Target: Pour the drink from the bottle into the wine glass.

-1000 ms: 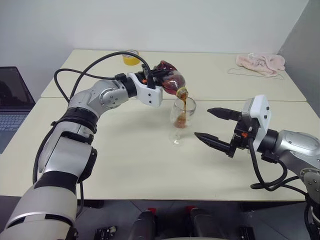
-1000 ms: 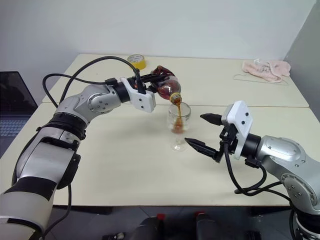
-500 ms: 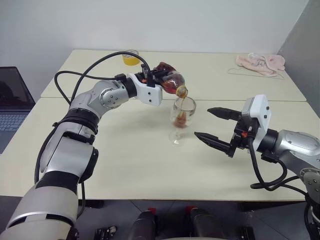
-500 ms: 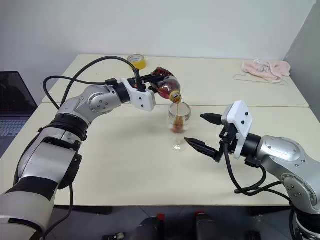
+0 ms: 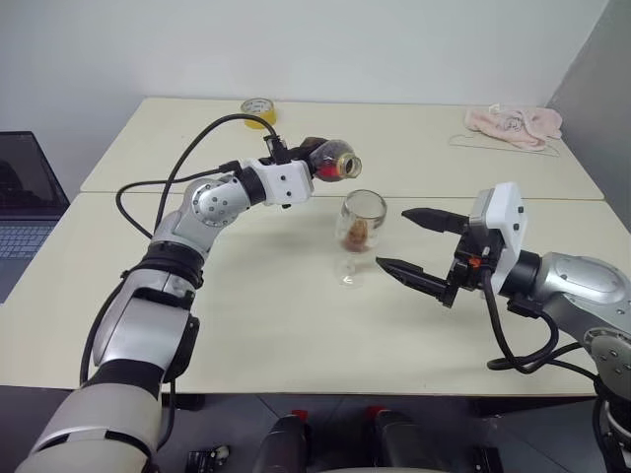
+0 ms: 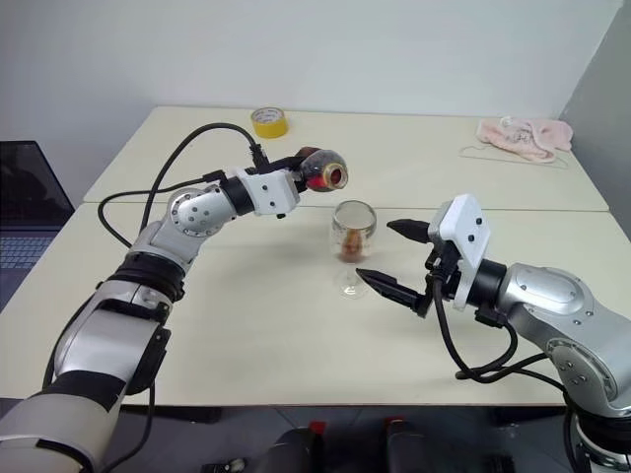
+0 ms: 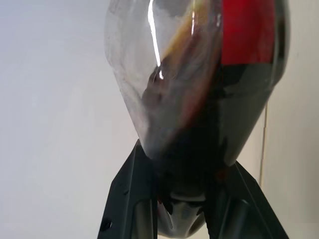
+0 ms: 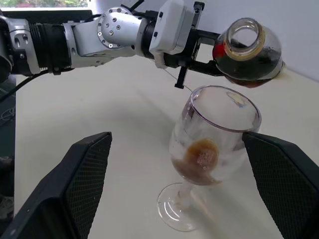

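I need to set the bottle upright with my left gripper on the near table (image 5: 217, 246) between the laptop and the wine glass, close to the seam.
The bottle (image 5: 330, 163) lies about level in the air, just above and to the left of the wine glass (image 5: 360, 232). Its uncapped mouth (image 8: 244, 36) faces the right arm, and no stream runs from it. Dark drink (image 7: 199, 149) still sits in its body under the red label. My left gripper (image 5: 317, 164) is shut on the bottle, and its black fingers (image 7: 132, 199) clamp the base. The glass stands upright on the table with a little amber-brown drink (image 8: 199, 157) in its bowl. My right gripper (image 5: 392, 238) is open just right of the glass and does not touch it.
A yellow tape roll (image 5: 258, 110) sits at the back of the far table. A pink cloth (image 5: 513, 123) lies at the back right. A laptop (image 5: 25, 207) stands off the table's left side. A seam (image 5: 552, 199) runs between the two tables behind the glass.
The bottle has rolled back from its pouring tilt to about level and drawn slightly away to the left. The stream into the glass has stopped. The right gripper has moved slightly left, toward the glass.
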{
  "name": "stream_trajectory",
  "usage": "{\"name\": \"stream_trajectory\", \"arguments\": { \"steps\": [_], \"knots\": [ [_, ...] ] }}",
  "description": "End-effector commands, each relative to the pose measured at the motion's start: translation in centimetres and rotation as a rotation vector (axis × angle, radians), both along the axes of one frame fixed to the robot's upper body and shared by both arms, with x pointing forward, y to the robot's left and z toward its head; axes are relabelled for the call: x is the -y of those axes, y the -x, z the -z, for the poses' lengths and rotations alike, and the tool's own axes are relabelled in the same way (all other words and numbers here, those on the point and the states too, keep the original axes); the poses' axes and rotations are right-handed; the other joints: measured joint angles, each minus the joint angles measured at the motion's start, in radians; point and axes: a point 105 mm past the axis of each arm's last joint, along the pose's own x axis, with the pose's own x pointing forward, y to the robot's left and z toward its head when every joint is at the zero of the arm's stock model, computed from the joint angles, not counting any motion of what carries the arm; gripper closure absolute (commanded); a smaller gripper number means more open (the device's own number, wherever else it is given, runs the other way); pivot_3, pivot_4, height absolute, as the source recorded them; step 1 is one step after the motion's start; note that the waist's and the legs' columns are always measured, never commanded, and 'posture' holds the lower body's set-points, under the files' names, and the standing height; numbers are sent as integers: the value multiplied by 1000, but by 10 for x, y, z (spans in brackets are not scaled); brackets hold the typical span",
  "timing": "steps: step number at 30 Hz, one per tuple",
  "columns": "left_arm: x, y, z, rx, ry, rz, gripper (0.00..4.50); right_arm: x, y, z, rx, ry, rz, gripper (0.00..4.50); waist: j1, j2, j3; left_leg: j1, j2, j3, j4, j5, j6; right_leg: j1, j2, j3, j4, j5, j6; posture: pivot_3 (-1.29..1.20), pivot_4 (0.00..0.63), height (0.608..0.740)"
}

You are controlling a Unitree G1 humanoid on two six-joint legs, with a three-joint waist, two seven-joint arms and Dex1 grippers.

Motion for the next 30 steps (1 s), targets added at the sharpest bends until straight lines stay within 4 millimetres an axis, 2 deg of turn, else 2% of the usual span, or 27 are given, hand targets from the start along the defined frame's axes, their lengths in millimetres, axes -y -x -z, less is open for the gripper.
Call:
{"name": "stream_trajectory", "arguments": {
  "steps": [1,8,14,18,22,25,30],
  "knots": [
    [-8,5,-29,-10,180,-19,3738,-3,3,-7,83,-16,-5,0,0,0,0,0,0,0,0,0,0,0,0,0,0,0,0,0,150,740],
    [-43,18,-4,-213,444,-185,3744,-9,4,4,119,-39,-23,0,-3,0,-1,2,1,1,0,0,-1,0,0,1,2,0,0,0,150,740],
    [-83,32,23,-305,617,-402,3744,-19,18,17,84,-43,-122,0,1,0,-1,2,1,0,1,0,-1,0,0,1,2,0,0,0,150,740],
    [-103,40,40,-352,760,-513,3744,-23,22,26,64,-20,-159,0,3,0,-1,2,1,0,1,0,0,0,0,1,2,0,0,0,150,740],
    [-111,45,52,-395,885,-547,3744,-25,21,30,61,-9,-170,0,4,-1,-1,2,1,0,1,0,-1,1,0,1,2,0,0,0,150,740],
    [-117,46,66,-432,927,-595,3744,-25,19,32,64,-3,-171,0,5,-2,-2,2,1,0,1,0,-1,1,0,1,1,0,0,0,150,740],
    [-129,49,77,-437,942,-667,3744,-31,18,26,72,-31,-198,0,5,-2,-2,3,1,0,1,0,-1,1,0,1,1,0,0,0,150,740]
  ]
}}
